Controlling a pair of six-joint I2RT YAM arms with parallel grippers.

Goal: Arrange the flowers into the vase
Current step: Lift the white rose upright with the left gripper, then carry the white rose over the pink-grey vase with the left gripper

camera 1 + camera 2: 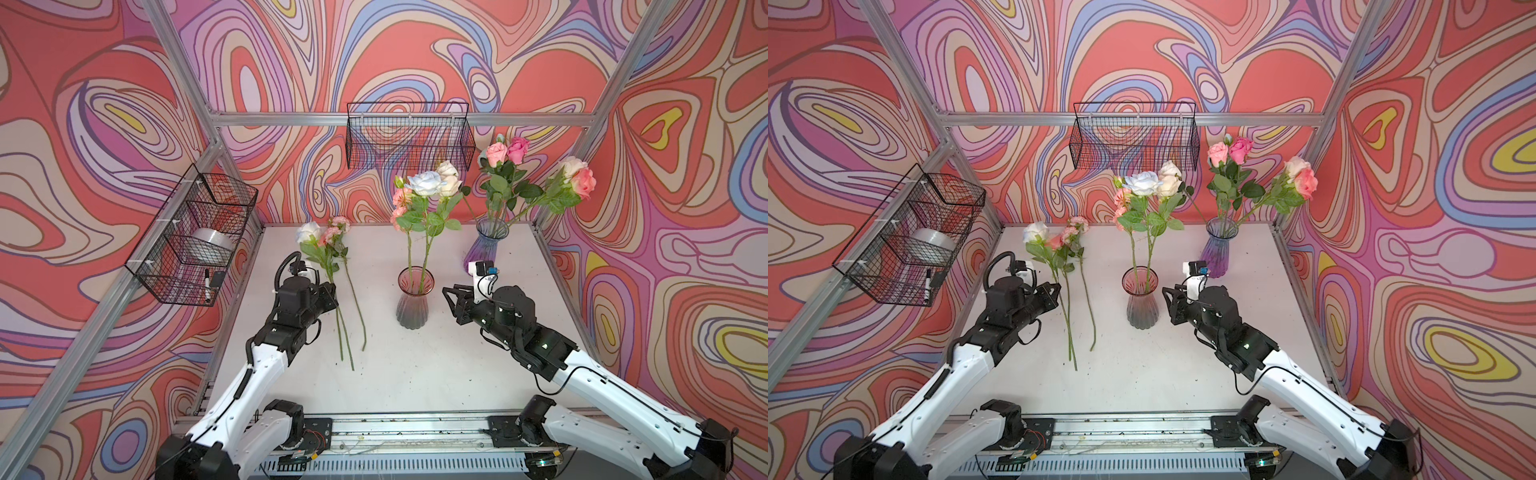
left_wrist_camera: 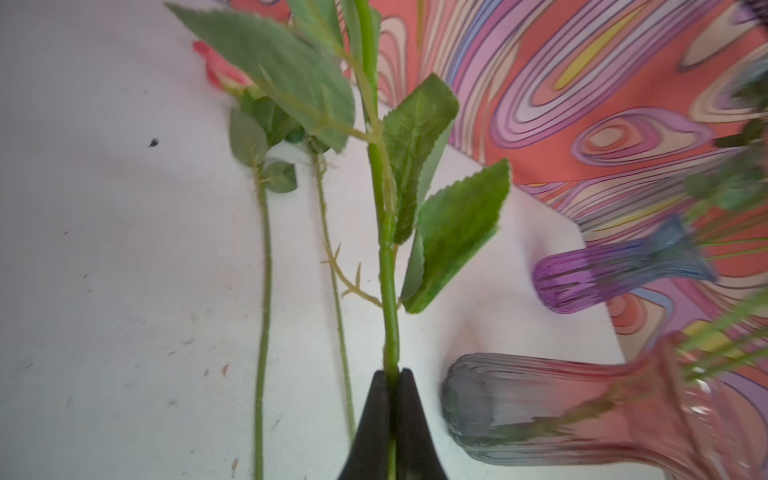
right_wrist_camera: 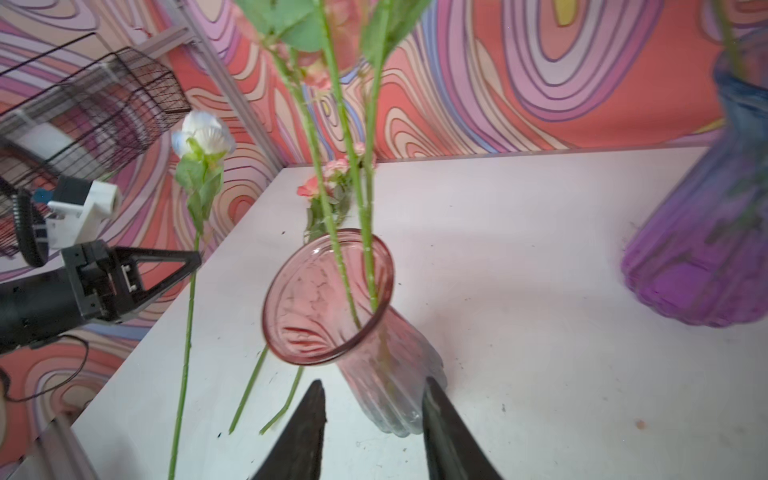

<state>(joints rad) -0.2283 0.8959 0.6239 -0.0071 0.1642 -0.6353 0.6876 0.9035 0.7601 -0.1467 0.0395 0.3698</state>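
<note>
I should use my left gripper to let the white rose go in the pink glass vase's opening (image 1: 410, 280) (image 2: 694, 404), beside the coral flowers.
My left gripper (image 2: 390, 374) is shut on the green stem of a white rose (image 1: 309, 232), which it holds near the table's left side (image 3: 203, 133). Two more flowers (image 1: 358, 299) with pink blooms lie on the white table beside it. The pink glass vase (image 1: 414, 305) stands mid-table and holds pale blue, white and coral flowers (image 1: 426, 183). My right gripper (image 3: 372, 386) is open just right of this vase's lower part (image 3: 386, 386), with nothing between its fingers. A purple vase (image 1: 484, 249) at the back right holds pink roses (image 1: 507, 151).
On the left wall hangs a wire basket (image 1: 195, 232) holding a tape roll (image 1: 212, 245) and a marker. An empty wire basket (image 1: 409, 137) is mounted on the back wall. The arms' rail (image 1: 415, 432) runs along the front edge. Aluminium posts frame the table.
</note>
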